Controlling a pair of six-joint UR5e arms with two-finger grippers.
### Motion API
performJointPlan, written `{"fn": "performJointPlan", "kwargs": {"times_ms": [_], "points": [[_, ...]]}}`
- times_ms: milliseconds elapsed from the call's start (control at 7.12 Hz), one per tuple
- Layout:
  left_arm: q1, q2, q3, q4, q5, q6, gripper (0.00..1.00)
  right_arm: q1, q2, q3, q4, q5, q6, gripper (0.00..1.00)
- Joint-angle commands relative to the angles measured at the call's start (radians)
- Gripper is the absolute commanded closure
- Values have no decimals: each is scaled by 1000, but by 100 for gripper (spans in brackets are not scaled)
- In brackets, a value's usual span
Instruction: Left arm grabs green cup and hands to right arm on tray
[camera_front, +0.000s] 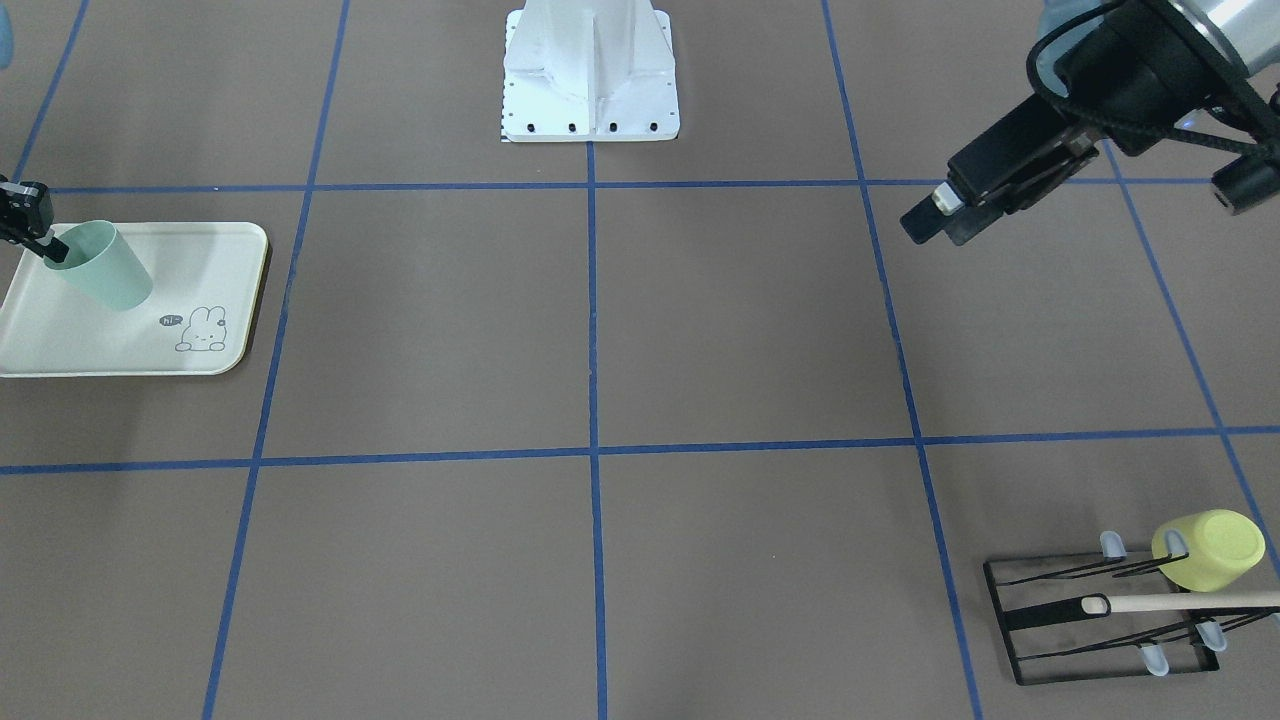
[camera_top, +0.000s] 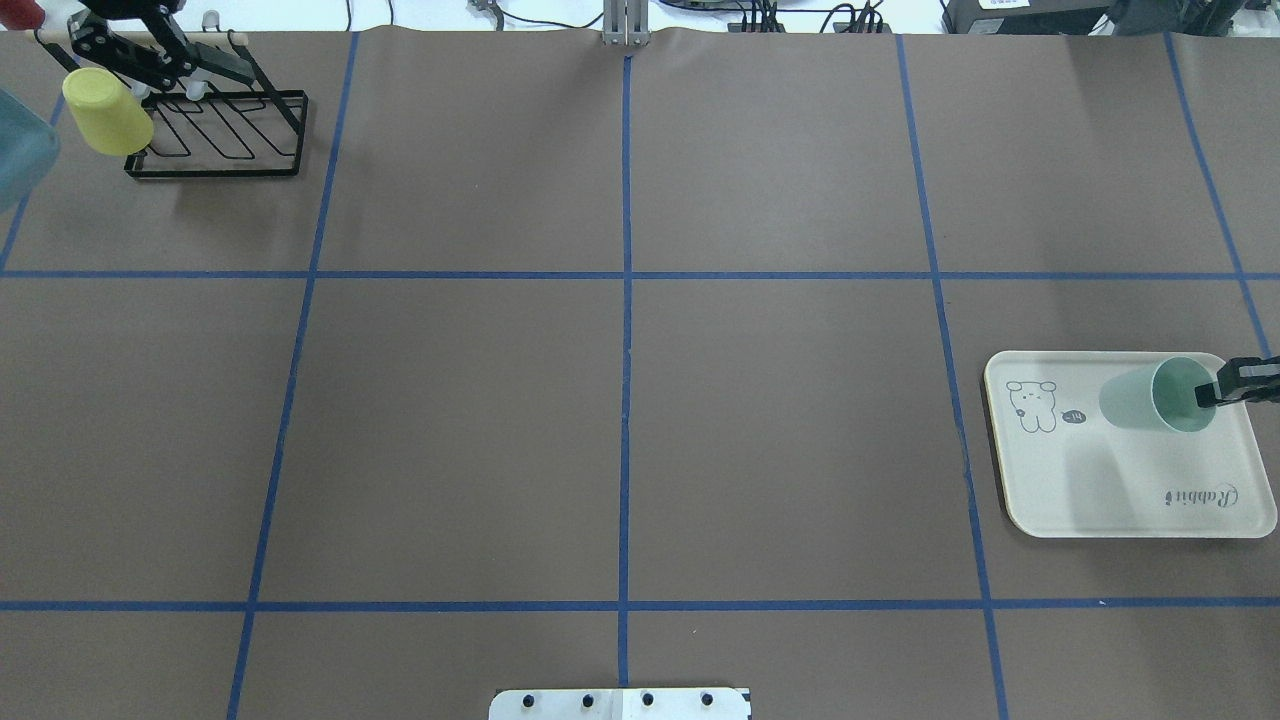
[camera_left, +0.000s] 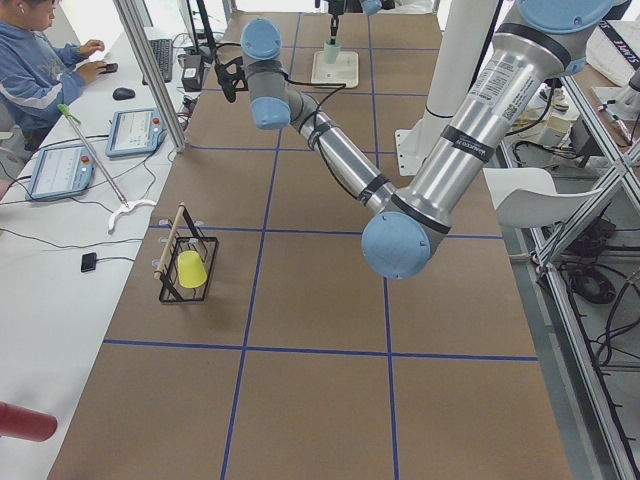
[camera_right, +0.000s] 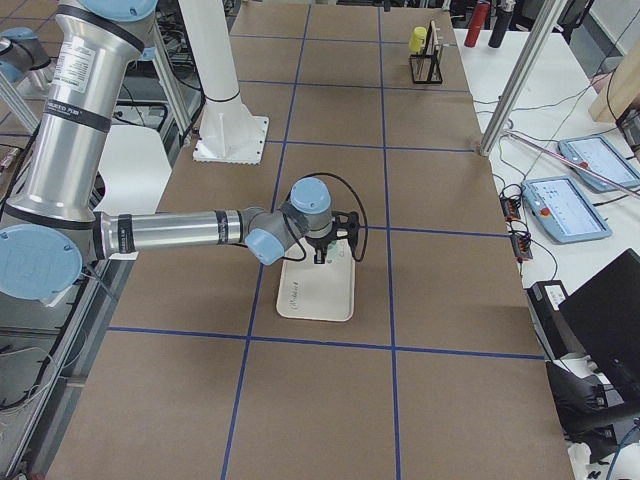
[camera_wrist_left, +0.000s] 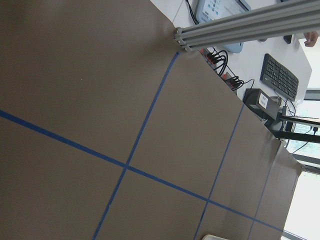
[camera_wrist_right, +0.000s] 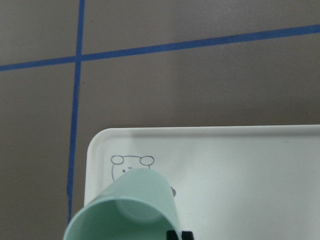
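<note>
Next, my right gripper puts the green cup down on the tray (camera_front: 118, 296) (camera_wrist_right: 224, 215) next to the bunny drawing's speech bubble.
The green cup (camera_top: 1150, 398) hangs tilted over the tray's (camera_top: 1120, 500) far half, its mouth turned toward my right gripper (camera_top: 1212, 392). That gripper is shut on the cup's rim, with one finger inside the mouth. From the front the cup (camera_front: 100, 267) leans above the tray (camera_front: 120, 350) near the bunny drawing, the right gripper (camera_front: 42, 243) at its rim. The right wrist view shows the cup (camera_wrist_right: 127, 210) close below, over the tray (camera_wrist_right: 240, 165). My left gripper (camera_front: 932, 214) hovers high on the other side of the table, open and holding nothing.
A black wire rack (camera_front: 1090, 620) stands near the table's far left corner with a yellow-green cup (camera_front: 1208, 548) upside down on it and a wooden stick (camera_front: 1180, 602) across it. The robot's white base (camera_front: 590, 70) is at mid-table. A person (camera_left: 40, 65) sits at a side desk.
</note>
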Motion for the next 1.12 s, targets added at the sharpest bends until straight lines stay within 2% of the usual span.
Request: {"fn": "performJointPlan", "kwargs": {"times_ms": [0,141,281,422,703,984], "points": [[-28,33,-14,87,3,146,0,15,28,29,-280,1,-203,100],[-28,41,-22,89,3,152,0,44,77,31,-436,11,-304,100],[-28,41,-28,89,3,152,0,53,147,18,-537,16,-345,100],[-28,41,-34,89,3,152,0,52,160,15,-568,7,-347,100],[-28,41,-36,89,3,152,0,47,189,-52,-559,8,-347,100],[-28,41,-41,89,3,152,0,21,189,-61,-559,7,-344,100]]}}
